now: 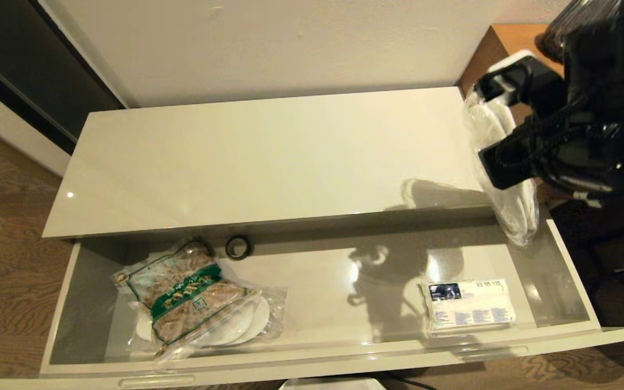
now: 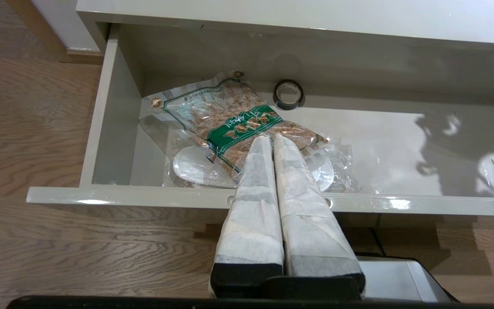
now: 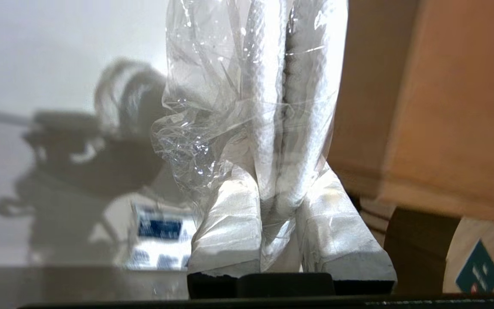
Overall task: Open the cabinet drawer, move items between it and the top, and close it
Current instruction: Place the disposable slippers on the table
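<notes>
The robot's right gripper should set the clear-wrapped slippers down on the glossy top beside the brown wooden block (image 1: 429, 160) (image 3: 142, 25).
The cabinet drawer (image 1: 344, 360) stands pulled out under the glossy top (image 1: 268, 157). At its left end the bag of tan food (image 1: 187, 292) lies over a clear-wrapped pair of white slippers (image 1: 241, 325). My right gripper (image 1: 493, 127) is raised at the right end of the cabinet, shut on a second clear-wrapped pair of slippers (image 1: 512, 206) that hangs down over the drawer's right end. In the right wrist view the pack (image 3: 272, 86) rises from between the right gripper (image 3: 283, 180). My left gripper (image 2: 268, 139) hovers shut and empty before the drawer front (image 2: 144, 195), pointing at the food bag (image 2: 230, 116).
A white tissue pack (image 1: 469, 303) with a dark blue label lies in the drawer's right part. A small black ring (image 1: 238, 247) sits at the drawer's back wall. The brown wooden block (image 1: 507, 40) rises right of the top. Wooden floor surrounds the cabinet.
</notes>
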Tool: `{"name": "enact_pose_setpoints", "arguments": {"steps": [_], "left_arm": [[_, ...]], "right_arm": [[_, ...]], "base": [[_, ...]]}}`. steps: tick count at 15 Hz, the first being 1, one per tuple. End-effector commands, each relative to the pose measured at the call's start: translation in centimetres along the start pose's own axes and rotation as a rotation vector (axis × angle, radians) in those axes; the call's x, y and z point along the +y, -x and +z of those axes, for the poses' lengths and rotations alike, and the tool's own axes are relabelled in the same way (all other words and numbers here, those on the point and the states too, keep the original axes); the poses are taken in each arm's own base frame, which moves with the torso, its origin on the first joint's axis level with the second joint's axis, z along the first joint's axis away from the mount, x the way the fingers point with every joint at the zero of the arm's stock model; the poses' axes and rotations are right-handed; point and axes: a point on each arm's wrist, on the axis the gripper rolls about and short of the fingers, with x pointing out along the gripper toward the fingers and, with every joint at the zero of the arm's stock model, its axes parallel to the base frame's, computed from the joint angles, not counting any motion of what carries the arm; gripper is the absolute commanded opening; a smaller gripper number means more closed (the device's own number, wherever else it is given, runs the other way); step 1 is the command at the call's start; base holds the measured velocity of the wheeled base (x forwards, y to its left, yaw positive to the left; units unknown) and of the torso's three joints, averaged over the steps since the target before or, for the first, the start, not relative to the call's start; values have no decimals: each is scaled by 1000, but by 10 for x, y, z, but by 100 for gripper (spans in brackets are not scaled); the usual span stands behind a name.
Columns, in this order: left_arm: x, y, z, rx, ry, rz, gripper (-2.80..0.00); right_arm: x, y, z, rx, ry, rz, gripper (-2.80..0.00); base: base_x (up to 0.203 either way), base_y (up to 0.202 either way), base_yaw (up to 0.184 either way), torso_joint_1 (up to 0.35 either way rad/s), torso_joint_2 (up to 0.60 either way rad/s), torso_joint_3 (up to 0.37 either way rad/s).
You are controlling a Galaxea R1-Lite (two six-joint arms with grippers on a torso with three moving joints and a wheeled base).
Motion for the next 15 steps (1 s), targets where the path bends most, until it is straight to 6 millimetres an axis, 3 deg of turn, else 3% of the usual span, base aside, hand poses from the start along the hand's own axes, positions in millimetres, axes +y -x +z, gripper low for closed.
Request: {"name": "enact_pose_setpoints", "arguments": {"steps": [1, 3, 5, 8, 12, 13, 15], "left_arm": [[0, 0, 0, 1, 1, 0, -280], [0, 0, 0, 1, 1, 0, -280], [0, 0, 0, 1, 1, 0, -280], [0, 0, 0, 1, 1, 2, -280], [0, 0, 0, 1, 1, 0, -280], [0, 0, 0, 1, 1, 1, -280], [0, 0, 0, 1, 1, 1, -280]], "right_arm": [[-16, 14, 36, -65, -40, -1, -280], [-22, 13, 64, -97, -67, -8, -280], [-10, -17, 77, -80, -54, -22, -280], [6, -69, 66, -16, -23, -62, -280], [27, -113, 55, -6, -24, -93, -280], [31, -117, 54, -14, -30, -96, 0], [33, -120, 54, -15, -30, -96, 0]], "base": [[0, 0, 0, 0, 0, 0], [0, 0, 0, 0, 0, 0], [0, 0, 0, 0, 0, 0], [0, 0, 0, 0, 0, 0], [0, 0, 0, 0, 0, 0], [0, 0, 0, 0, 0, 0], [0, 0, 0, 0, 0, 0]]}}
